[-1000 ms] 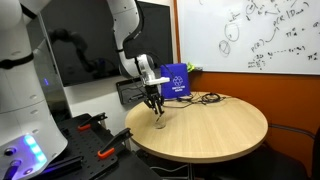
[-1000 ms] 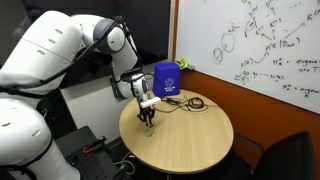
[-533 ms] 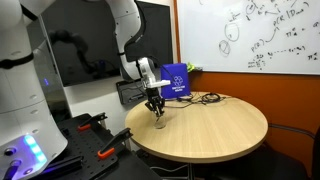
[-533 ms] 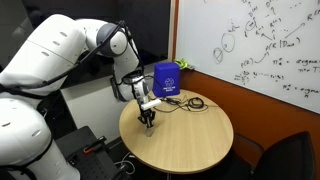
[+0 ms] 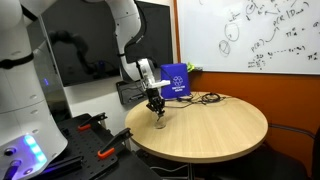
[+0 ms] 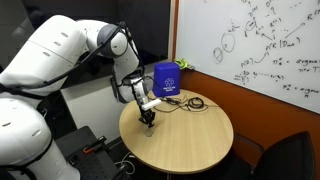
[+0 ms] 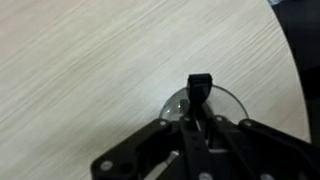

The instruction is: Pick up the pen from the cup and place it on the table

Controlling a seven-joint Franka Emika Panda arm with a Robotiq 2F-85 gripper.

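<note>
I need to use my gripper to set the pen, which stands in the cup now, down on the bare table (image 5: 182, 118) next to the clear cup, toward the middle of the table.
A clear cup (image 7: 229, 101) stands on the round wooden table (image 5: 215, 125) near its edge; it shows in both exterior views (image 5: 159, 120) (image 6: 148, 123). A black pen (image 7: 198, 88) stands in the cup. My gripper (image 7: 198, 128) is right above the cup, fingers closed around the pen's upper part. In both exterior views the gripper (image 5: 155, 103) (image 6: 147, 112) hangs tilted over the cup.
A blue box (image 5: 175, 80) and black cables (image 5: 205, 98) lie at the table's far side. A whiteboard (image 5: 260, 35) covers the wall behind. A dark monitor (image 5: 85, 55) stands beside the arm. Tools lie on a low stand (image 5: 95, 140) below the table edge.
The gripper has come down slightly over the cup; otherwise the scene is the same.
</note>
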